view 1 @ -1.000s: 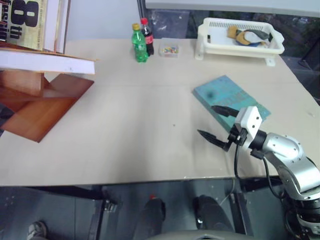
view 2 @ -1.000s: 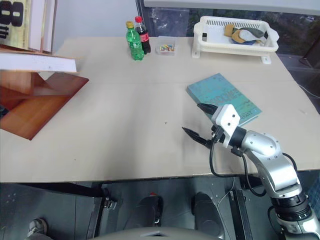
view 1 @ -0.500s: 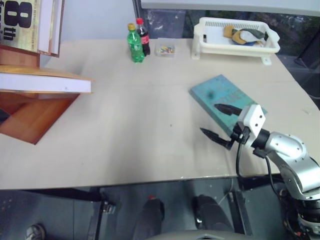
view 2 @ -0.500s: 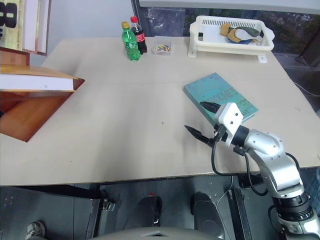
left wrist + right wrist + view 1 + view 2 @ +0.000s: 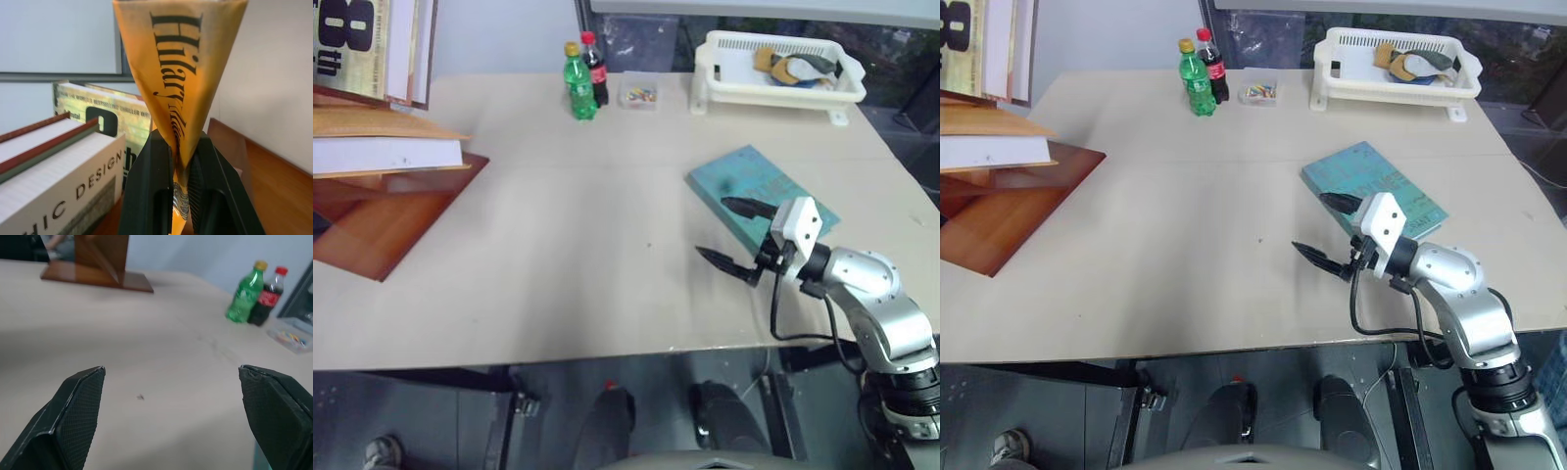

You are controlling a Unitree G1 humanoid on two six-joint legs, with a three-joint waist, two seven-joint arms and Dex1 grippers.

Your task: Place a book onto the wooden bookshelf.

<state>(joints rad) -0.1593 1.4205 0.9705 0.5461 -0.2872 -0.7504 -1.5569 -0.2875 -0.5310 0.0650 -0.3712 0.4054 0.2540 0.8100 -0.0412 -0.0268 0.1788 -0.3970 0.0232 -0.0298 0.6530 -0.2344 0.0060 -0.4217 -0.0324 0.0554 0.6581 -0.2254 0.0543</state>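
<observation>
My left gripper will set the orange-yellow book free on the bookshelf's lower board (image 5: pixel 364 180), under the upright cream book.
The thick orange-yellow book (image 5: pixel 382 147) lies flat, white page edges showing, over a lower board of the reddish-brown wooden bookshelf (image 5: pixel 396 220) at the table's far left. I cannot tell whether it rests on the board. In the left wrist view my left gripper (image 5: pixel 178 161) is shut on the book's cover (image 5: pixel 181 63), lettered "Hilary", with upright books beside it. My right gripper (image 5: pixel 713 228) hovers open and empty over the table, next to a teal book (image 5: pixel 759 191). The right wrist view shows its fingers (image 5: pixel 73 416) spread wide.
A cream book with a big "8" (image 5: pixel 352 44) stands upright on the shelf above. Two bottles (image 5: pixel 578 83), a small clear box (image 5: pixel 639 95) and a white basket (image 5: pixel 778 83) line the far edge. The tan table (image 5: pixel 578 245) lies between shelf and right arm.
The orange-yellow book has drawn back to the left, further in over the shelf's board. The camera has shifted slightly. The right gripper stays open in about the same place.
</observation>
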